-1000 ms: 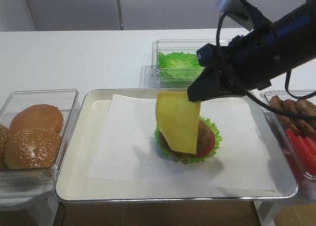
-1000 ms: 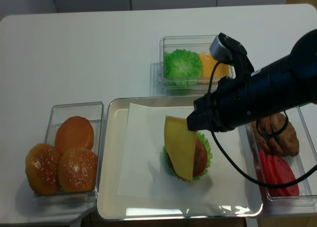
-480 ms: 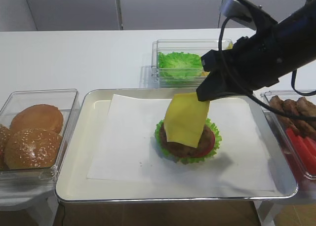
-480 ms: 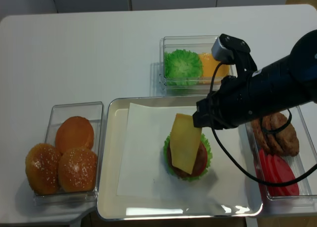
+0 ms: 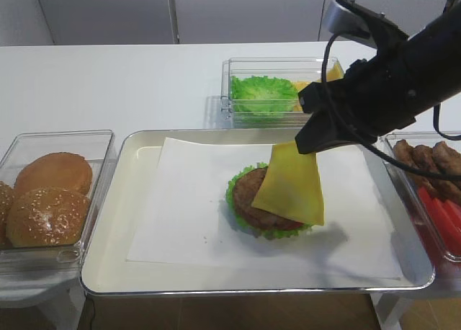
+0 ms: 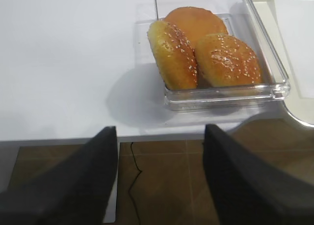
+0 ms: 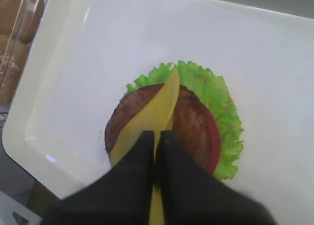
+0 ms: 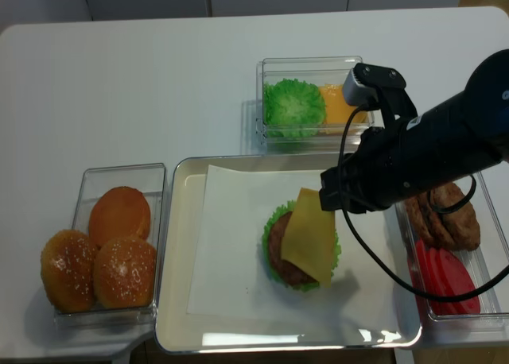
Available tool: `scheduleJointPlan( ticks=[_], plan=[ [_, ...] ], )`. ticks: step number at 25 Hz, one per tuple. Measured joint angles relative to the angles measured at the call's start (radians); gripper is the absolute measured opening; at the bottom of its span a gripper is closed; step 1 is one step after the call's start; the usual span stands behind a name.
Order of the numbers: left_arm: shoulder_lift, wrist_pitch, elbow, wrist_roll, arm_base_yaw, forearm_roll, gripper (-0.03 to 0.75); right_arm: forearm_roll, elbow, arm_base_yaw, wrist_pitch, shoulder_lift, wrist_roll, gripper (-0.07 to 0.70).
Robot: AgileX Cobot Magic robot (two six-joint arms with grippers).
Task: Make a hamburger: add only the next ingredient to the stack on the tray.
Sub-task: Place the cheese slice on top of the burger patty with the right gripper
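I need to use my right gripper to set the yellow cheese slice down on the brown patty's side (image 8: 319,243) (image 7: 196,140) closest to the tomato slices.
The yellow cheese slice (image 5: 292,189) hangs by its top corner from my right gripper (image 5: 301,144), which is shut on it. It droops over the right half of the stack (image 5: 248,197), a brown patty on tomato and lettuce at the middle of the paper-lined metal tray (image 5: 115,200). From the right wrist, the cheese (image 7: 157,107) runs edge-on across the patty (image 7: 191,122) below the closed fingers (image 7: 147,151). My left gripper (image 6: 159,136) is open and empty, off the table's front edge beside the bun bin (image 6: 216,53).
A clear bin with sesame buns (image 5: 50,193) stands left of the tray. A bin with lettuce and cheese (image 5: 263,92) stands behind it. A bin with brown patties and tomato slices (image 5: 432,179) lies along the tray's right side, under the right arm.
My right gripper has moved right with the cheese. The slice swung from the stack's left side across to its right half, uncovering the patty's left part. The left gripper is not in the earlier frames.
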Motion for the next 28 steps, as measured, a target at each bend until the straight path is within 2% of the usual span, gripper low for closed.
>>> scheduleJointPlan(
  ticks=[17, 23, 28],
  plan=[
    [0.0, 0.0, 0.0, 0.0, 0.0, 0.0, 0.411, 0.02, 0.0, 0.0, -0.006, 0.047, -0.006, 0.026],
    [0.0, 0.0, 0.0, 0.0, 0.0, 0.0, 0.411, 0.098, 0.0, 0.0, -0.008, 0.065, -0.077, 0.026],
    [0.0, 0.0, 0.0, 0.0, 0.0, 0.0, 0.411, 0.113, 0.0, 0.0, -0.01, 0.069, -0.122, 0.026]
  ],
)
